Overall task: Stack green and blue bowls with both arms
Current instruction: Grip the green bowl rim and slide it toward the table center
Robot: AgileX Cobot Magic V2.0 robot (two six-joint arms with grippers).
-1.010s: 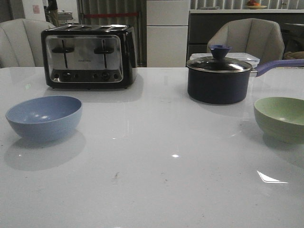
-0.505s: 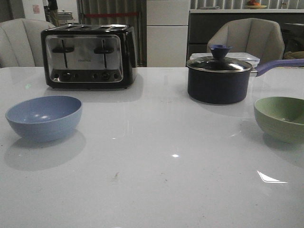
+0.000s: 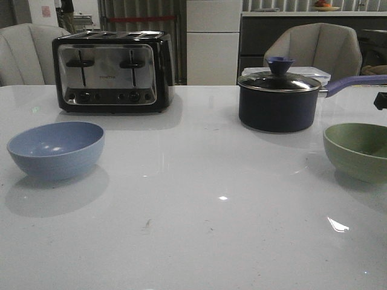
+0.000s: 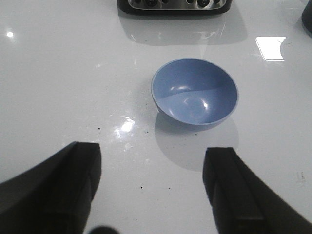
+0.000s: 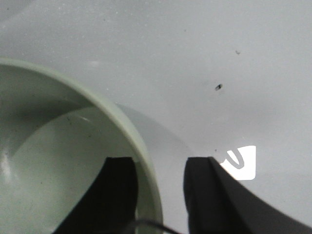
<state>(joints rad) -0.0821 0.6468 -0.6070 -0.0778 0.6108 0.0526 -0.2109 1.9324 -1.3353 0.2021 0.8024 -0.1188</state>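
Next, I move my left gripper over to the dusty blue bowl and close it on its rim (image 3: pixel 10 142) (image 4: pixel 152 91) at the side farthest from the pale green bowl.
The dusty blue bowl (image 3: pixel 55 149) stands upright at the left of the white table; it also shows in the left wrist view (image 4: pixel 195 91). My left gripper (image 4: pixel 153 165) is open and empty, above the table short of this bowl. The pale green bowl (image 3: pixel 358 150) stands at the right edge. In the right wrist view my right gripper (image 5: pixel 158 168) is open and straddles the green bowl's (image 5: pixel 58 161) rim, with one finger inside and one outside. A dark corner of the right arm (image 3: pixel 381 99) shows above that bowl.
A black and chrome toaster (image 3: pixel 112 71) stands at the back left. A dark navy lidded saucepan (image 3: pixel 278 99) with a purple handle stands at the back right, just behind the green bowl. Chairs stand beyond the table's far edge.
A dark part of the right arm has come into the front view at the right edge, and the green bowl now lies in shadow. Neither bowl has moved.
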